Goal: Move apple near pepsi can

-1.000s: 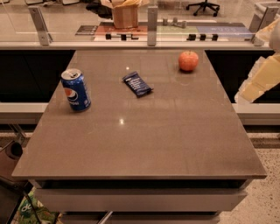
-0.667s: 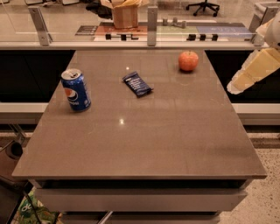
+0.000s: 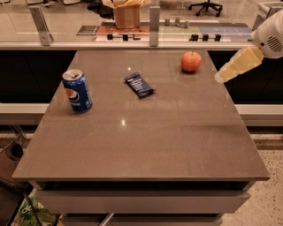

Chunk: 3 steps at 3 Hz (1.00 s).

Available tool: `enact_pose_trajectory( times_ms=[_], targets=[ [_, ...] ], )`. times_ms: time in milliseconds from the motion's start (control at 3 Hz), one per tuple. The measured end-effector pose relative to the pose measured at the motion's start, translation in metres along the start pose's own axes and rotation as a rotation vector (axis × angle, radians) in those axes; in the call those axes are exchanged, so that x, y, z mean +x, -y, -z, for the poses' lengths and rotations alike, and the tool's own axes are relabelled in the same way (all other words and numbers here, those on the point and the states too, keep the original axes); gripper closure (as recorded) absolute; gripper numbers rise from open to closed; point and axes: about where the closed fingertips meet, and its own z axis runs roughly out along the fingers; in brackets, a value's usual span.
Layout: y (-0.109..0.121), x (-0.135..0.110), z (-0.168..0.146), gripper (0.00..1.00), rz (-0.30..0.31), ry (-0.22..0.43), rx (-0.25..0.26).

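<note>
The gripper should next go to the red-orange apple and close on the apple's lower half (image 3: 190, 66), with a finger across the apple's near side.
The red-orange apple (image 3: 191, 61) sits on the brown table (image 3: 146, 132) near its far right corner. The blue Pepsi can (image 3: 77, 90) stands upright near the table's left edge, far from the apple. My gripper (image 3: 222, 75) reaches in from the right edge of the view, pale yellow, pointing down-left. Its tip is just right of the apple, off the table's right edge, and not touching it.
A flat dark blue snack packet (image 3: 139, 84) lies between the can and the apple. Behind the table runs a counter with glass panels, metal posts (image 3: 153, 20) and an open cardboard box (image 3: 126, 13). A speckled floor shows at the table's right.
My arm has swung to the left and toward the back, bringing the gripper tip closer to the apple. The apple, can and packet have not moved.
</note>
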Motion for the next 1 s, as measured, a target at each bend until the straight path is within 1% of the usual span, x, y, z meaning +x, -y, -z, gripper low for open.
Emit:
enact_pose_trajectory(
  times_ms=[333,667,1000],
  targets=[
    [0.02,0.0,-0.028,0.0,-0.058,0.058,-0.001],
    [0.041,-0.005,-0.053,0.0,-0.09,0.119,-0.008],
    [0.061,-0.018,-0.084,0.0,-0.115,0.192,-0.028]
  ],
)
